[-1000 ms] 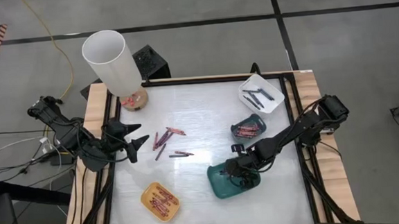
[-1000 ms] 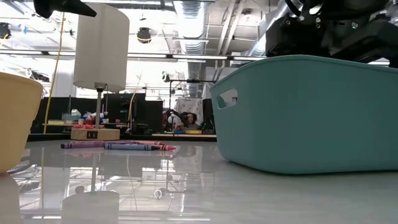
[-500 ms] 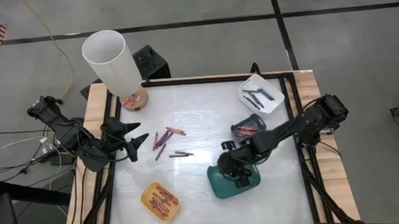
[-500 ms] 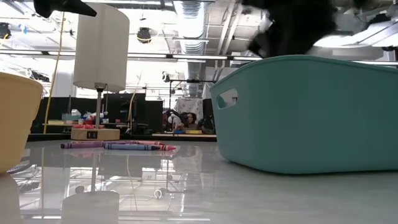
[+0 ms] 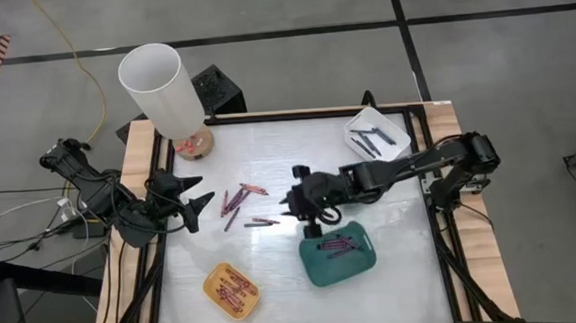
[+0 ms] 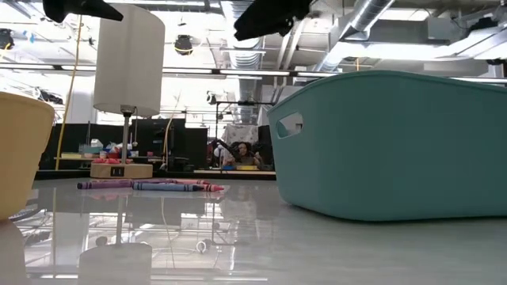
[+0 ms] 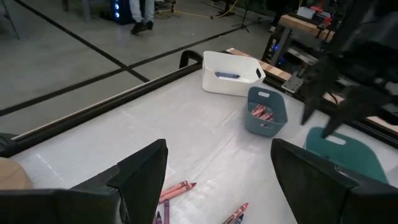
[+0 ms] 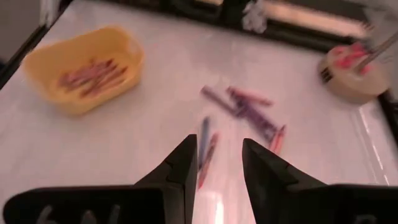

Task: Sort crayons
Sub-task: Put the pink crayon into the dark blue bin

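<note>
The robot's right gripper will next go to the pink crayon beside the blue crayon in the pair and close on the pink crayon's body [image 5: 267,220] [image 8: 209,160].
Loose crayons lie flat on the white table top left of centre: one group [image 5: 238,198] and a pair [image 5: 263,222], which also show in the right wrist view [image 8: 207,151]. My right gripper [image 5: 294,205] [image 8: 217,168] is open and empty, above the table just right of the pair. My left gripper [image 5: 199,205] [image 7: 217,186] is open and empty at the table's left edge, pointing toward the crayons [image 7: 177,190]. The teal tray [image 5: 339,254] holds purple crayons, the yellow tray [image 5: 231,288] red ones.
A white-shaded lamp [image 5: 158,89] stands at the far left corner. A white tray [image 5: 377,136] with dark crayons sits at the far right. A small blue-grey tray [image 5: 359,182] with red crayons lies partly under my right arm. Black rails frame the table.
My right gripper has risen out of the teal tray and swung toward the table's left, to a spot beside the loose crayon pair. The purple crayons in the teal tray now show. My left arm has kept still.
</note>
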`<act>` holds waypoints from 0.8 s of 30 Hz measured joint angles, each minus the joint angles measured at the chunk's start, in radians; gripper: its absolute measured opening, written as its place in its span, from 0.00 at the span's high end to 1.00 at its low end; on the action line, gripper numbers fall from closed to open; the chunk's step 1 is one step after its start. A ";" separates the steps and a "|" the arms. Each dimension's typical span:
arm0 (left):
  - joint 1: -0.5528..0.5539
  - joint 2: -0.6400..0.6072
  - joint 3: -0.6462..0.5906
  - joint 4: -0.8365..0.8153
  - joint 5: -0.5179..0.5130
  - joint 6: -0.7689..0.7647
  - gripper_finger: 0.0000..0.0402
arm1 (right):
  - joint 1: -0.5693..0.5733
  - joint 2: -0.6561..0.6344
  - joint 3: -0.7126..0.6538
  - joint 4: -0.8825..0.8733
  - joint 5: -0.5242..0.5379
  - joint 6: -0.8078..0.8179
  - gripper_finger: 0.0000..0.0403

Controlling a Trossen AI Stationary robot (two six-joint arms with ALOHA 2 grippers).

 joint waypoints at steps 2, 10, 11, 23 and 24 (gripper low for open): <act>0.000 0.000 0.000 0.000 0.000 0.000 0.31 | -0.025 0.000 -0.038 0.077 0.000 0.004 0.69; 0.000 0.000 0.000 0.000 0.000 0.004 0.31 | -0.085 0.022 -0.200 0.420 0.000 0.010 0.69; 0.000 0.000 0.000 0.000 0.000 0.004 0.31 | -0.086 0.034 -0.211 0.445 0.000 0.010 0.69; 0.000 0.001 0.000 -0.013 -0.015 0.003 0.31 | -0.085 0.325 -0.139 0.586 -0.004 -0.025 0.69; 0.000 0.000 0.000 -0.013 -0.015 0.003 0.31 | -0.085 0.346 -0.119 0.586 -0.006 -0.026 0.69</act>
